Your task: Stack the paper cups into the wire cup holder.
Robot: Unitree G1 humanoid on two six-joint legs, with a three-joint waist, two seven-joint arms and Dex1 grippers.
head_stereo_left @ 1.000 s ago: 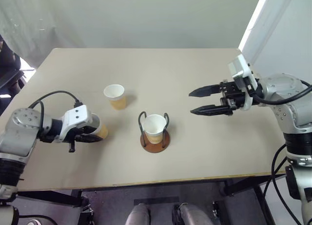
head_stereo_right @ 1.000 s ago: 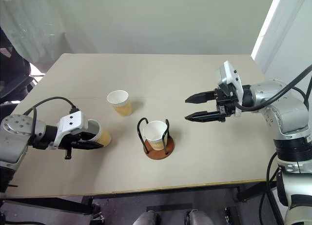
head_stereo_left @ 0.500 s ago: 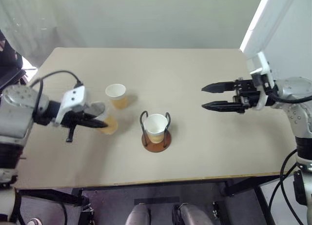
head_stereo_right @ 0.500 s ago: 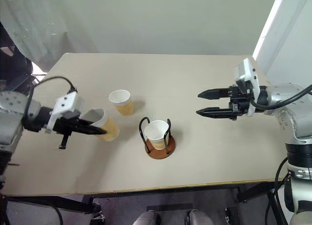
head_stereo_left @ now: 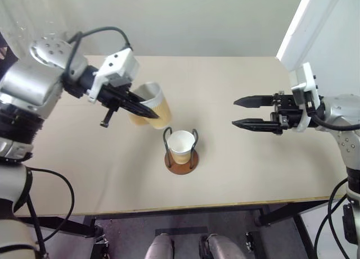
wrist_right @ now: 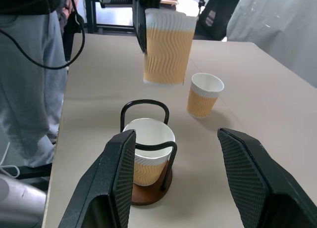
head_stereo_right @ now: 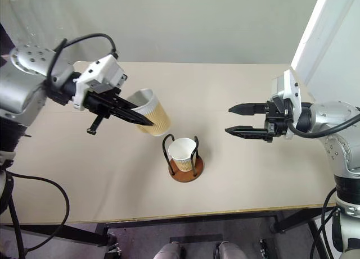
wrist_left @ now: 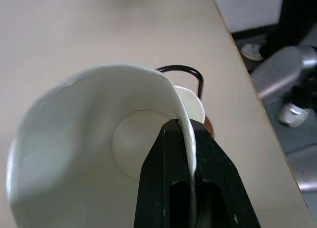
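My left gripper is going to release the tan paper cup inside the cup standing in the wire cup holder (head_stereo_left: 181,142) (wrist_left: 191,104).
My left gripper (head_stereo_left: 147,113) is shut on the rim of a tan paper cup (head_stereo_left: 157,105), holding it tilted in the air just up and left of the wire cup holder (head_stereo_left: 180,164). In the left wrist view two black fingers (wrist_left: 171,178) pinch the cup's white wall (wrist_left: 74,149). A second paper cup (head_stereo_left: 181,146) stands inside the holder's dark wire loops. A third cup (wrist_right: 204,94) stands on the table behind the held one. My right gripper (head_stereo_left: 234,113) hovers open to the right of the holder, holding nothing.
The beige table (head_stereo_left: 253,169) has bare surface in front of and to the right of the holder. A person (wrist_right: 29,65) in grey trousers stands by the table's front edge, near a cable.
My left gripper has lifted the cup off the table and carried it up and to the right, toward the holder. The right gripper has moved a little to the right.
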